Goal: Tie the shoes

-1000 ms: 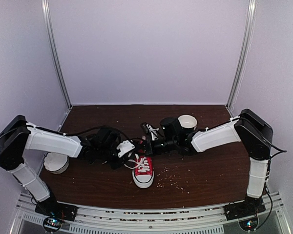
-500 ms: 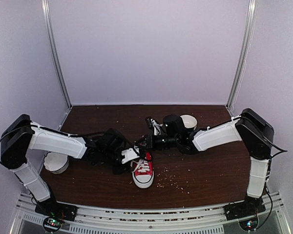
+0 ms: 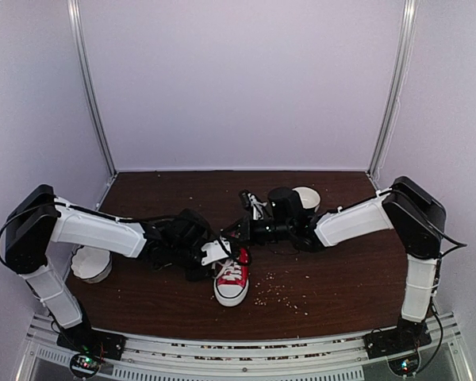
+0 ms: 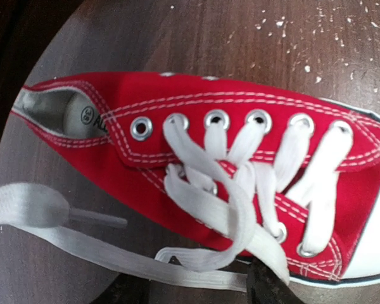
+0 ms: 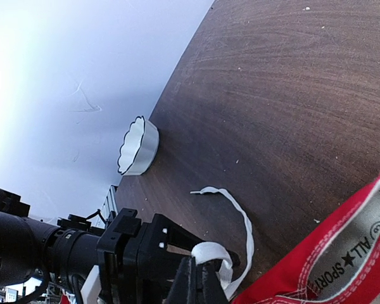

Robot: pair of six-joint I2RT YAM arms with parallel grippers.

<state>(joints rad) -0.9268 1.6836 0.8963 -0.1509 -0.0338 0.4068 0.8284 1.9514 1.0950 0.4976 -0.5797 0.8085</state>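
My left gripper will take the white lace's loop (image 5: 209, 251) from my right gripper to free it for the next step, as the white lace runs loosely across my left gripper's open fingers.
The red shoe (image 3: 232, 279) lies on the table with its white toe cap toward the near edge; in the left wrist view the shoe (image 4: 196, 126) fills the frame. My left gripper (image 3: 215, 252) hovers at the shoe's left side. Its jaws stand apart, and a flat stretch of white lace (image 4: 177, 263) runs loosely across the gap of the left gripper (image 4: 196, 290). My right gripper (image 5: 197, 261) is just behind the shoe's heel opening, shut on a loop of lace (image 5: 210, 251). Another lace end (image 5: 237, 212) curls over the table.
A white scalloped bowl (image 3: 91, 264) sits at the left, under the left arm. A second white bowl (image 3: 305, 198) stands at the back behind the right arm. Pale crumbs (image 3: 282, 294) are scattered to the right of the shoe.
My left gripper has opened and let go of the lace, moving right and closer to the shoe. The right gripper stayed shut on its lace and shifted slightly away from the shoe.
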